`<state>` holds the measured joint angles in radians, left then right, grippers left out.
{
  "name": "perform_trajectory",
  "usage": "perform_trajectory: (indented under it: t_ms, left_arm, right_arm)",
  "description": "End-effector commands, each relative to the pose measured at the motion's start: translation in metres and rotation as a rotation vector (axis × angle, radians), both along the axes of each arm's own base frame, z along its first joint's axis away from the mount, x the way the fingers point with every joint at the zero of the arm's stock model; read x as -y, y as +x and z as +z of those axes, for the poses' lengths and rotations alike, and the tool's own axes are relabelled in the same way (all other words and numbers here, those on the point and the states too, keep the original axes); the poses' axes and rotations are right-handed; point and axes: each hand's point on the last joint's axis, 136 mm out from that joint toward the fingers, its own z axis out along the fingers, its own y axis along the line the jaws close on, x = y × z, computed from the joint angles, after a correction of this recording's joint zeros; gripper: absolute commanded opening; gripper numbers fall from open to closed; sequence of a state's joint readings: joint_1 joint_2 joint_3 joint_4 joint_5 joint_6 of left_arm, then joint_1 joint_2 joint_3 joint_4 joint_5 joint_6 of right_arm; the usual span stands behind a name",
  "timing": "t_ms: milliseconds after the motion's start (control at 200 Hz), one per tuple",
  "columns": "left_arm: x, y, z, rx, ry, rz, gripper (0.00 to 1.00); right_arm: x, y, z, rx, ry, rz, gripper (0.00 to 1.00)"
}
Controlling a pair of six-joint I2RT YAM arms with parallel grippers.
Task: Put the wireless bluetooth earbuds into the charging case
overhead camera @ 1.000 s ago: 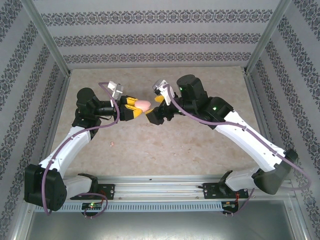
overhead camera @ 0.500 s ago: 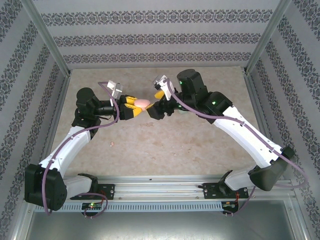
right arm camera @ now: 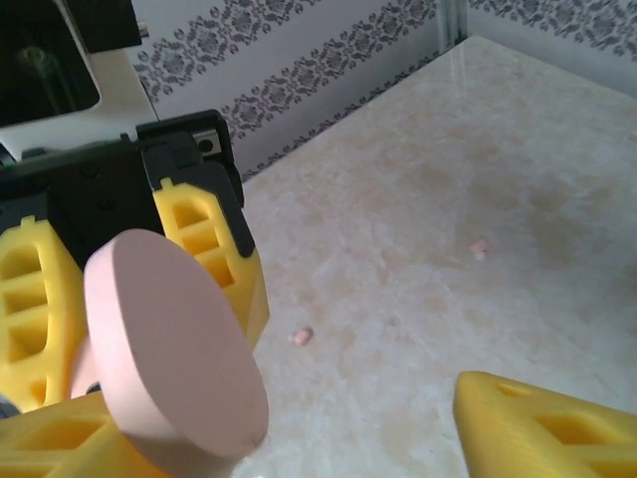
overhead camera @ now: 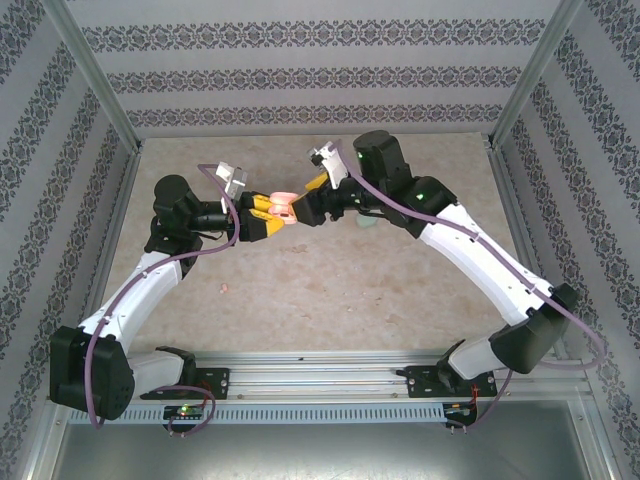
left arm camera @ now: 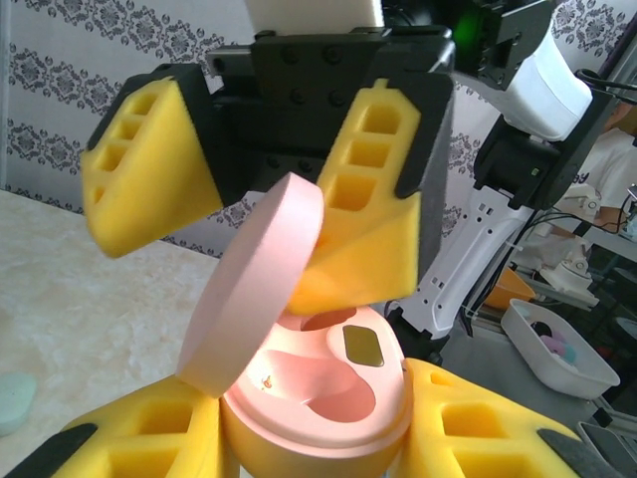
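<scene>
Only one finger of my right gripper meets the tilted lid, with the other far from the lid's outer side, so I will centre and pinch the lid's rim (right arm camera: 117, 324).
The pink charging case (left arm camera: 318, 393) is held off the table with my left gripper (left arm camera: 318, 433) shut on its base. Its round lid (left arm camera: 254, 289) stands tilted open, and both moulded sockets inside are bare. My right gripper (overhead camera: 306, 204) faces the left one, open, its yellow fingers (left arm camera: 363, 224) either side of the lid's rim, one pressed against the lid's inner face. In the right wrist view the lid (right arm camera: 169, 349) sits by the right gripper (right arm camera: 309, 438). Two pale pink earbuds (right arm camera: 301, 336) (right arm camera: 479, 246) lie on the table; one earbud (overhead camera: 224, 288) lies near the left arm.
A mint green case (overhead camera: 366, 222) lies on the marble-look table behind the right wrist, and the same mint case (left arm camera: 10, 398) edges into the left wrist view. Patterned walls close off three sides. A white tray (left arm camera: 557, 349) sits beyond the table.
My right gripper has moved a little toward the back at the pink case and its jaws have narrowed somewhat. The lid, shut a second ago, now stands open. The left arm has held still.
</scene>
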<state>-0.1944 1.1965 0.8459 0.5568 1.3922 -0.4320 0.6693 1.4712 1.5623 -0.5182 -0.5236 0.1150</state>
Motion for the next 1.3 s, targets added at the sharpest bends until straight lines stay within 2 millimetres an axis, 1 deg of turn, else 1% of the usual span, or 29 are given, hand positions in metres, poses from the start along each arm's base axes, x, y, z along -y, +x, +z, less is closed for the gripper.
perform_trajectory:
  t_ms: [0,55,210,245,480,535,565,615,684,734,789,844,894,1064,1199,1294]
  left_arm:
    - [-0.001,-0.009,0.009,0.056,-0.01,-0.034,0.24]
    - [-0.001,-0.01,0.009,0.066,-0.011,-0.035,0.24]
    - [-0.001,-0.011,0.008,0.088,-0.015,-0.033,0.24]
    - [-0.001,-0.011,0.008,0.093,-0.017,-0.032,0.25]
    - [-0.002,-0.011,0.006,0.125,-0.021,-0.012,0.25]
    - [-0.002,-0.011,0.005,0.132,-0.021,-0.001,0.25]
    - [-0.003,-0.01,0.006,0.14,-0.022,0.007,0.25]
    - [-0.003,-0.01,0.003,0.148,-0.019,0.022,0.25]
    - [-0.004,-0.008,0.0,0.154,-0.01,0.046,0.25]
    - [-0.004,-0.008,-0.003,0.15,-0.005,0.056,0.25]
    - [-0.005,-0.008,-0.005,0.149,-0.004,0.064,0.25]
    - [-0.006,-0.008,-0.008,0.143,-0.002,0.075,0.25]
    - [-0.006,-0.007,-0.011,0.139,0.0,0.08,0.25]
    - [-0.006,-0.006,-0.012,0.12,-0.001,0.088,0.24]
    - [-0.006,-0.004,-0.014,0.099,-0.002,0.097,0.24]
    - [-0.006,-0.001,-0.014,0.07,-0.004,0.098,0.24]
  right_arm:
    - [-0.013,-0.002,0.017,-0.041,0.097,0.053,0.65]
    - [-0.016,-0.003,0.017,-0.06,0.116,0.069,0.6]
    - [-0.02,-0.009,0.02,-0.106,0.167,0.117,0.38]
    - [-0.021,-0.009,0.02,-0.114,0.172,0.121,0.34]
    - [-0.025,-0.012,0.02,-0.145,0.207,0.143,0.2]
    - [-0.026,-0.012,0.019,-0.156,0.209,0.149,0.19]
    - [-0.027,-0.011,0.019,-0.16,0.209,0.147,0.2]
    - [-0.027,-0.01,0.019,-0.164,0.211,0.137,0.24]
    - [-0.027,-0.004,0.018,-0.165,0.212,0.104,0.36]
    - [-0.024,0.001,0.017,-0.166,0.208,0.062,0.42]
    - [-0.022,0.006,0.016,-0.169,0.204,0.028,0.53]
    - [-0.023,0.005,0.015,-0.181,0.207,0.027,0.59]
    - [-0.025,0.005,0.014,-0.191,0.207,0.028,0.61]
    - [-0.026,0.003,0.01,-0.207,0.195,0.035,0.64]
    - [-0.028,-0.003,0.015,-0.209,0.207,0.065,0.66]
    - [-0.027,-0.006,0.016,-0.173,0.199,0.058,0.68]
